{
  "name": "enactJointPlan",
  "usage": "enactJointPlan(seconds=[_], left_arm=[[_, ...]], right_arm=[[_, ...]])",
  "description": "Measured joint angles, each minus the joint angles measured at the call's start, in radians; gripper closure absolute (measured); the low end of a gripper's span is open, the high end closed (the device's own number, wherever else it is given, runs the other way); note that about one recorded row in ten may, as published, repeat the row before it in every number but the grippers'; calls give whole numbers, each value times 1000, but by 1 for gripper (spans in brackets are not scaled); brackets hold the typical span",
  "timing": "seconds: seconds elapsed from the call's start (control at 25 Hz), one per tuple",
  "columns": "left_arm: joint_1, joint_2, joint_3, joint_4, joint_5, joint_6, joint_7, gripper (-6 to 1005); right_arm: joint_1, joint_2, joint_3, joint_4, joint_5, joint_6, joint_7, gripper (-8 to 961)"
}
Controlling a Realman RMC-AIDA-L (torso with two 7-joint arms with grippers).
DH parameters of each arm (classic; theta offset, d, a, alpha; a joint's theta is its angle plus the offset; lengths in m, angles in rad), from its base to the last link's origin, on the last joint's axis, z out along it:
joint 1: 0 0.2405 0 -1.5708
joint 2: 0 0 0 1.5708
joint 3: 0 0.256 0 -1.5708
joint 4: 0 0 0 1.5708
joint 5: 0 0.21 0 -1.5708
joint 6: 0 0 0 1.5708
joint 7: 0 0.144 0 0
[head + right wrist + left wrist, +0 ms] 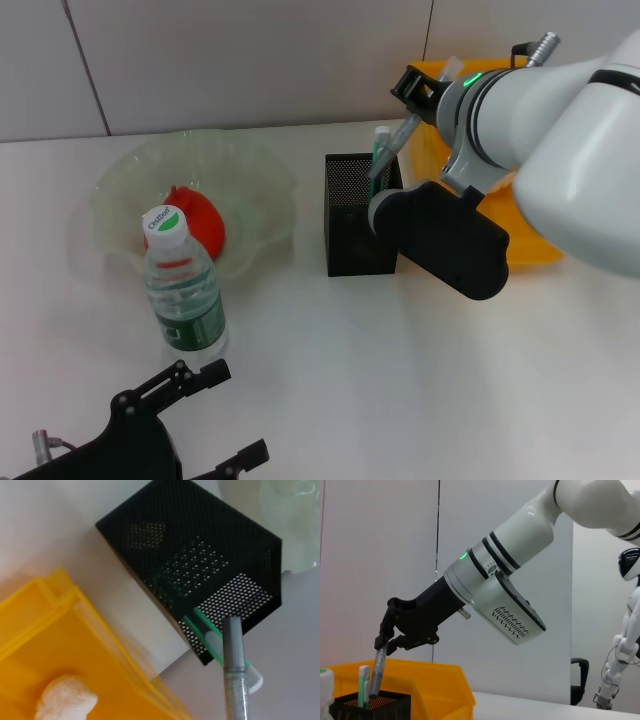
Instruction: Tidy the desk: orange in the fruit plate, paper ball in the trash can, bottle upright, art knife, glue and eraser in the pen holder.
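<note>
The robot's right gripper needs to release the grey glue stick inside the black pen holder [378,182] [224,618], next to the green art knife.
My right gripper [408,110] is shut on the grey glue stick [400,135], held tilted with its lower end in the mouth of the black mesh pen holder [355,240]. The left wrist view shows that gripper [382,641], the glue [377,675] and the holder [370,705]. The green art knife [380,148] stands in the holder [190,545] beside the glue [234,650]. The orange [200,222] lies in the fruit plate [250,160]. The bottle [185,290] stands upright in front of the plate. The paper ball [65,697] lies in the yellow trash can [75,645]. The eraser is hidden.
The trash can [535,250] stands just behind and to the right of the pen holder, mostly covered by my right arm. My left gripper [215,420] is open and empty at the table's near left edge, close in front of the bottle.
</note>
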Motion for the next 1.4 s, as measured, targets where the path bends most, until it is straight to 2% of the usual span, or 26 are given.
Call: enactJointPlan(seconds=[0.88, 1.12, 1.4], left_arm=[[-1, -2, 1, -14, 6, -5, -1, 185], [-1, -2, 2, -14, 6, -5, -1, 185], [-2, -2, 2, -14, 6, -5, -1, 186]], right_arm=[[44, 0, -92, -36, -26, -29, 99, 815], [49, 0, -134, -28, -32, -106, 127, 815], [50, 0, -157, -10, -65, -112, 179, 713]])
